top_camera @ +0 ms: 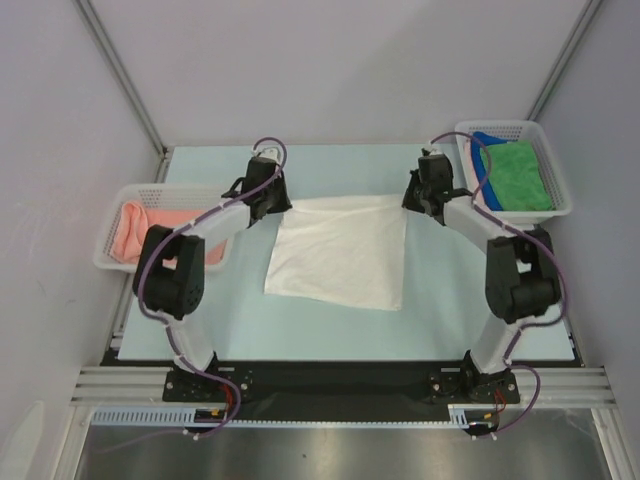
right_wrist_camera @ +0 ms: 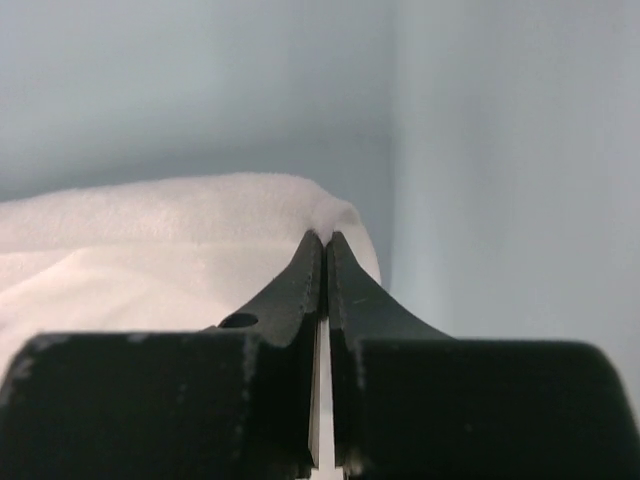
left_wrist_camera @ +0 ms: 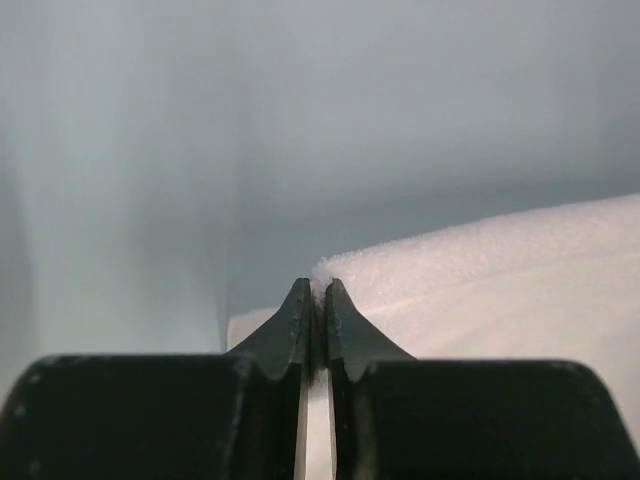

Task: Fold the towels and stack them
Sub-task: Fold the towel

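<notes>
Next, I release the white towel's far corner with my left gripper midway along the white towel's side edge (top_camera: 278, 242) facing the salmon pink towel.
A white towel (top_camera: 340, 250) is held with its far edge lifted off the pale blue table (top_camera: 330, 330) between the two arms. My left gripper (top_camera: 278, 206) sits at the towel's far left corner, and in the left wrist view the left gripper (left_wrist_camera: 318, 290) is shut on a pinch of the white towel (left_wrist_camera: 480, 270). At the far right corner my right gripper (top_camera: 412, 200) holds the cloth up above the table; the right wrist view has the right gripper (right_wrist_camera: 326, 240) shut on the white towel (right_wrist_camera: 180, 230) edge. A salmon pink towel (top_camera: 135, 230) lies in the left basket. Green (top_camera: 515, 175) and blue (top_camera: 484, 150) towels fill the right basket.
A white perforated basket (top_camera: 115, 255) stands at the table's left edge, another basket (top_camera: 555, 165) at the far right. Grey walls close in behind and beside the table. The arm bases sit on a black rail (top_camera: 330, 385) at the near edge.
</notes>
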You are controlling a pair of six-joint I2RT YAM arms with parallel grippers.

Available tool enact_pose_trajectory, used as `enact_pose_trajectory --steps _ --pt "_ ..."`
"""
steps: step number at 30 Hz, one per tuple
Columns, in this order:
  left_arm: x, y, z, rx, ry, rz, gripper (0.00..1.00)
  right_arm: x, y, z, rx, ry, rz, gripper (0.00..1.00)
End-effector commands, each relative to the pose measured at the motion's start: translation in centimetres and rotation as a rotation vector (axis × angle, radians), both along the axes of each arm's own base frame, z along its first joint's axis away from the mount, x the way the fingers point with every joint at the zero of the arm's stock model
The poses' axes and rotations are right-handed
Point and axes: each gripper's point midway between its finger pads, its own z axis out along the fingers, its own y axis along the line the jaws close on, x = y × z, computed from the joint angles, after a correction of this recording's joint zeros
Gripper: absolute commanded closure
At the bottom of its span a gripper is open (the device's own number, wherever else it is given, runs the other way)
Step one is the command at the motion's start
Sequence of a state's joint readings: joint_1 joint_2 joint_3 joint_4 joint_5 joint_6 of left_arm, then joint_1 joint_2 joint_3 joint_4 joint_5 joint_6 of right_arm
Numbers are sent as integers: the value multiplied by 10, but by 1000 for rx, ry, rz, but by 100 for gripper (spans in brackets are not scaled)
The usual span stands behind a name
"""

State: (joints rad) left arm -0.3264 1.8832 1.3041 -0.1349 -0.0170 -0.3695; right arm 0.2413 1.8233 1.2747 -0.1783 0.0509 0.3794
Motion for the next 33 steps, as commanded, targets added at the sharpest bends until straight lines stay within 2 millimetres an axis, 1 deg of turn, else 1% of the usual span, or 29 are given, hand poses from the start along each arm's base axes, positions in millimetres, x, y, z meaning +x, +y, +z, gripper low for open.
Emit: enact_pose_trajectory --steps 1,2,4,5,6,7,8,9,10,11,12,13,14,15,16,17,19,20,21,22,23,25,26,27,28,30,31,32,33 --pt "-8 1 105 -34 -312 64 100 -12 1 83 -29 -246 -30 100" --pt "-26 0 118 -38 -342 58 100 -24 9 93 -31 -269 -14 100" --pt "-44 4 136 -40 -392 80 100 -50 7 115 -31 -324 -20 100" --pt "-59 1 130 -31 -387 69 100 -58 7 123 -28 -343 -18 100" --pt "-74 4 156 -59 -446 71 100 -75 11 146 -8 -396 -4 100" --pt "-83 7 162 -49 -469 82 100 -86 6 146 -22 -400 -16 100" --pt "-99 2 161 -46 -477 61 100 -97 11 153 -18 -419 0 100" --pt "-109 2 167 -42 -493 57 100 -108 8 158 -19 -425 1 100" --pt "-123 11 191 -55 -558 74 100 -123 2 175 -3 -472 -6 100" --pt "-137 6 188 -57 -563 50 100 -133 1 184 4 -494 -6 100" --pt "-146 6 192 -63 -574 37 100 -143 0 189 6 -502 3 100" --pt "-160 13 214 -91 -635 41 100 -160 -1 206 29 -549 17 100" --pt "-172 6 218 -101 -654 6 100 -168 -5 214 32 -567 13 100" --pt "-182 8 220 -87 -654 -11 100 -177 -7 217 27 -564 21 100" --pt "-194 13 236 -88 -706 -29 100 -186 -7 227 37 -586 32 100" --pt "-206 8 245 -107 -732 -67 100 -198 -12 247 64 -632 42 100" --pt "-223 3 264 -125 -790 -139 100 -212 -14 262 82 -656 69 100" --pt "-235 10 286 -164 -846 -141 100 -220 -16 273 101 -680 78 100" --pt "-242 9 297 -179 -870 -168 100 -230 -13 290 126 -707 120 100" --pt "-249 11 308 -181 -901 -192 100 -234 -13 297 136 -719 135 100" --pt "-257 13 329 -211 -941 -210 100 -239 -12 306 146 -733 151 100" --pt "-272 14 347 -229 -989 -272 100 -252 -11 327 169 -771 196 100" --pt "-280 16 363 -251 -1018 -291 100 -255 -11 333 175 -781 207 100" --pt "-287 12 367 -254 -1028 -339 100 -260 -11 337 177 -783 225 100" --pt "-293 15 379 -269 -1050 -354 100 -268 -10 350 198 -810 247 100" --pt "-297 15 383 -267 -1043 -370 100 -274 -10 359 213 -821 264 100" --pt "-297 14 385 -270 -1037 -376 100 -278 -10 368 229 -833 272 100" --pt "-299 17 391 -283 -1044 -370 100 -280 -9 372 234 -835 279 100" --pt "-299 16 389 -288 -1018 -367 100 -282 -9 374 242 -831 282 100"
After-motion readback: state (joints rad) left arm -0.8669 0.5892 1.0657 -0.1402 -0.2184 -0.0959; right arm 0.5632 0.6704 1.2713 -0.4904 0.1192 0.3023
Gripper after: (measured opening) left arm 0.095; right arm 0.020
